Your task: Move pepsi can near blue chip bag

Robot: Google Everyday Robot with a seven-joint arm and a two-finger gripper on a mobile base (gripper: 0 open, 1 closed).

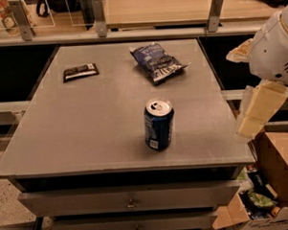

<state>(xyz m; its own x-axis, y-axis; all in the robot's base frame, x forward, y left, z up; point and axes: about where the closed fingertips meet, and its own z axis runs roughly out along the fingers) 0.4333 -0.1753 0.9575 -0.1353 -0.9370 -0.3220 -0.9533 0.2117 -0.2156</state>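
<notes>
The gripper I control should go to the pepsi can next and close on its upper half point(159, 124), just below the silver top.
The pepsi can point(159, 124) stands upright on the grey table point(87, 134), near the front and a little right of the middle. It is dark blue with a silver top and a white patch low on its side. The blue chip bag point(157, 62) lies flat at the back of the table, behind the can and well apart from it. My gripper point(258, 110) hangs off the table's right edge, to the right of the can and about level with it, below the white arm point(275, 49). It holds nothing that I can see.
A small flat black wrapper point(80, 71) lies at the back left of the table. An open cardboard box point(276, 178) with clutter stands on the floor at the right. A rail with posts point(99, 23) runs behind the table. Drawers point(131, 201) sit under the tabletop.
</notes>
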